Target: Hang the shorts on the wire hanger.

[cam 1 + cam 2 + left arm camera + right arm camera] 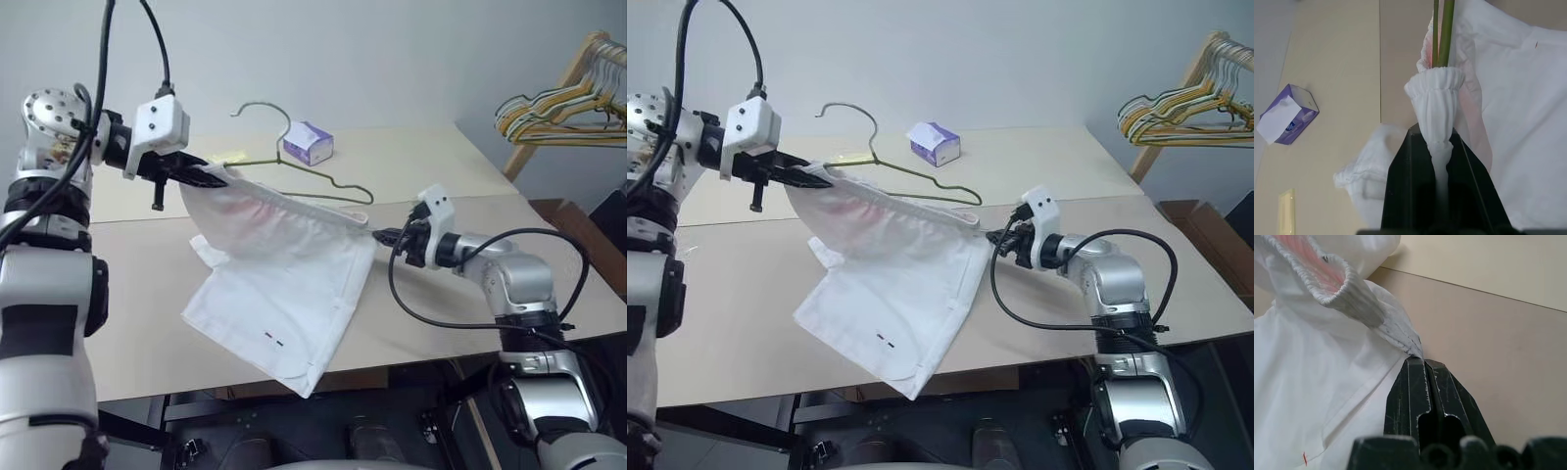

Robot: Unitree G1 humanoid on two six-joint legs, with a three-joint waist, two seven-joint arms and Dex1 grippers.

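The robot's right gripper will release its end of the shorts' waistband around the bare tip of the wire hanger [361, 185].
The white shorts [284, 284] hang stretched by the gathered waistband between my two grippers, and the legs trail down onto the table [127, 333]. My left gripper [211, 176] is raised at the left, shut on one bunched end of the waistband [1436, 93]. The wire hanger [263, 104] lies behind the shorts with its hook up; its two thin wires [1447, 29] run into that bunched waistband end. My right gripper [377, 235] is lower at the right, shut on the other waistband end [1396, 335]. A small red-and-black mark [274, 339] shows near one hem.
A purple-white tissue box [308, 143] stands on the table just behind the hanger. A bunch of yellow, green and white hangers [568, 98] hangs on a wooden rack at the far right. The shorts' lowest corner reaches past the table's front edge.
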